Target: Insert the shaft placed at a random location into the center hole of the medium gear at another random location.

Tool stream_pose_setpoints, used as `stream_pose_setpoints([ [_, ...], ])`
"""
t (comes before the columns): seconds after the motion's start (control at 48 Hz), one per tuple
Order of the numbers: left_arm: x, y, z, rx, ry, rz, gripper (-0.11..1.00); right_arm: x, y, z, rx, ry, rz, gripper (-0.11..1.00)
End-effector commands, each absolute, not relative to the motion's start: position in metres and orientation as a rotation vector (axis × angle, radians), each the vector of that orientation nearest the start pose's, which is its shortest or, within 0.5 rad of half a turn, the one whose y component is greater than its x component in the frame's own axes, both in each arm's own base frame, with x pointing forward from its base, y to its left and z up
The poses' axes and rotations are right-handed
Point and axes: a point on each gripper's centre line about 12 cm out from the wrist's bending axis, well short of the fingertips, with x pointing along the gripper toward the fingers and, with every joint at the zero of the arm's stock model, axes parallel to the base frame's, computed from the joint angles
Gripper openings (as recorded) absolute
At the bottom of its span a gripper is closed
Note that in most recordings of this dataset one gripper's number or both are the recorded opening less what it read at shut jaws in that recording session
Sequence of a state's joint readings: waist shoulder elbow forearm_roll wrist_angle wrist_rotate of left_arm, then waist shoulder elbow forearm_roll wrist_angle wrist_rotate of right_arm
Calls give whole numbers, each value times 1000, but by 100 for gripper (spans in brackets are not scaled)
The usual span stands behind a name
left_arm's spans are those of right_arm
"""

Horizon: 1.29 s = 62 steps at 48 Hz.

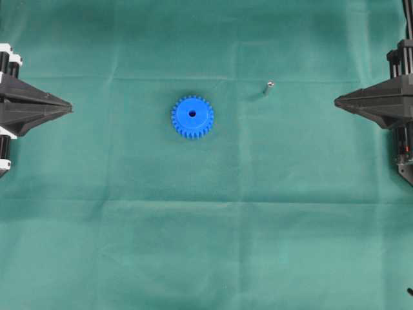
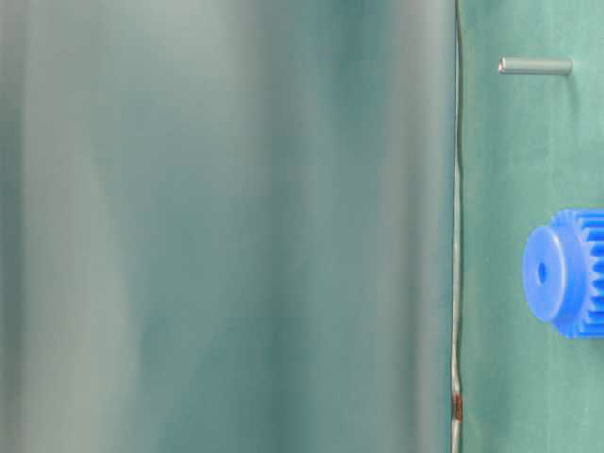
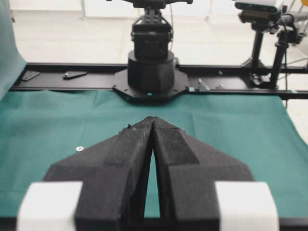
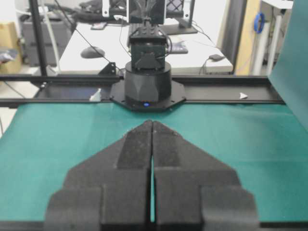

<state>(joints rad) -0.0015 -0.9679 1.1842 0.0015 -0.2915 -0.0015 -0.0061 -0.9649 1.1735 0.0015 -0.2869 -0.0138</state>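
Observation:
The robot's right gripper will close on the upper end of the silvery shaft (image 1: 270, 85), which stands on the green cloth away from the blue medium gear.
The blue medium gear (image 1: 192, 117) lies flat on the green cloth near the middle, its dark center hole (image 1: 192, 113) facing up. To its right and slightly farther back stands the thin silvery shaft (image 1: 267, 88), apart from the gear. The table-level view also holds the gear (image 2: 569, 273), the hole (image 2: 542, 272) and the shaft (image 2: 535, 66). My left gripper (image 1: 70, 106) rests at the left edge, shut and empty. My right gripper (image 1: 336, 101) rests at the right edge, shut and empty. Neither wrist view shows the gear, but the left one shows the shaft's top end; each gripper's own (image 4: 152, 122) tips meet.
A green cloth (image 1: 206, 245) covers the table. The opposite arm's black base (image 3: 150, 72) stands at the far cloth edge in the left wrist view, and another base (image 4: 147, 84) in the right wrist view. The tiny ring (image 3: 79, 148) seen against the cloth in the left wrist view is the shaft's top end.

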Motion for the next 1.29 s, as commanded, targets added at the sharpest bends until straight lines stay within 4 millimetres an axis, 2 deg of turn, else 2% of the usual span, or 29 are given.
stream_pose_setpoints([
  [0.0,201,-4,301,10,-97,-19,0,202,-2,301,-16,-97,-9,1],
  [0.271,201,-4,302,9,-97,-22,0,208,-13,301,-13,-66,-65,1],
  [0.625,202,-4,300,10,-80,-22,0,228,-39,272,-2,70,-171,2],
  [0.688,201,-4,300,10,-81,-22,0,232,-48,262,5,111,-205,9],
  [0.75,202,-4,300,11,-80,-23,0,236,-55,254,9,144,-229,23],
  [0.917,202,-4,298,10,-72,-21,0,247,-68,224,21,258,-266,72],
  [0.98,201,-4,298,10,-72,-22,0,250,-72,212,27,296,-276,86],
  [1.146,202,-4,298,10,-69,-21,0,258,-84,184,42,360,-308,77],
  [1.271,202,-4,296,8,-57,-22,0,264,-90,170,49,375,-324,77],
])
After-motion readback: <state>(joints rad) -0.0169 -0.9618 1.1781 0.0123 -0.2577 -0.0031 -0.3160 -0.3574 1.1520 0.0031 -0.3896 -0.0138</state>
